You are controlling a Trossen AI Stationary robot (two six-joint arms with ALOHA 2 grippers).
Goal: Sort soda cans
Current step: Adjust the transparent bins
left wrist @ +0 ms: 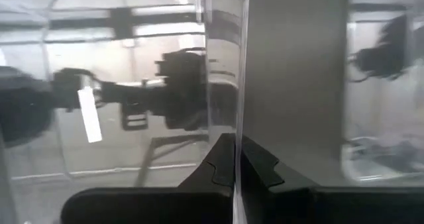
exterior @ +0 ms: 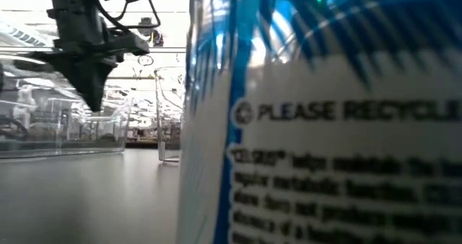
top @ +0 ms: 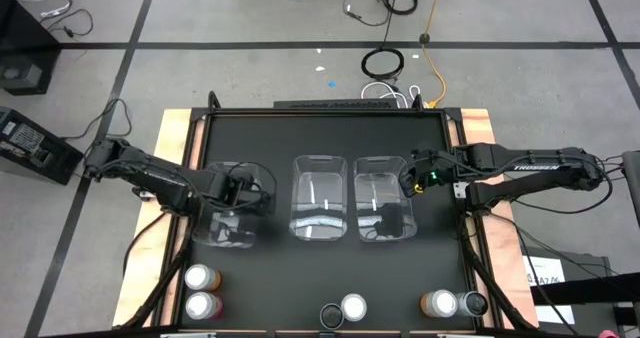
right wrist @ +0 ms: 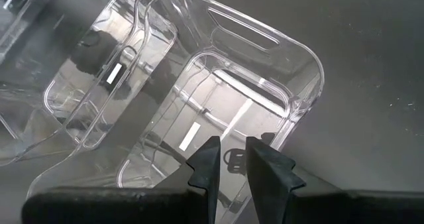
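The clear bin in my left gripper should be let go on the black tabletop, snug (top: 277, 200) (left wrist: 301, 105) against the middle bin.
Three clear bins stand in a row mid-table: left bin (top: 228, 218), middle bin (top: 320, 198), right bin (top: 385, 200). My left gripper (top: 262, 200) is shut on the left bin's wall on the side facing the middle bin. My right gripper (top: 408, 178) hovers over the right bin's right rim (right wrist: 291, 105), fingers slightly open and touching nothing. Several soda cans stand upright along the near edge: two at the left (top: 202, 290), a silver-topped one (top: 353, 306) beside a dark one in the middle, and an orange (top: 438, 302) and a dark one (top: 472, 303) at the right. My left gripper (left wrist: 237, 168) pinches the left bin's thin side wall (left wrist: 238, 128) between its two fingers, one inside the bin and one outside. The fingers come from above, pointing down (exterior: 92, 99). Whether the bin's base is on the table, I cannot tell.
In the low view a blue-and-white can label (exterior: 325, 128) close to the camera hides most of the table. Wooden borders (top: 175, 128) frame the black tabletop. Cables lie on the floor beyond the far edge. Bare table lies between the bins and the cans.
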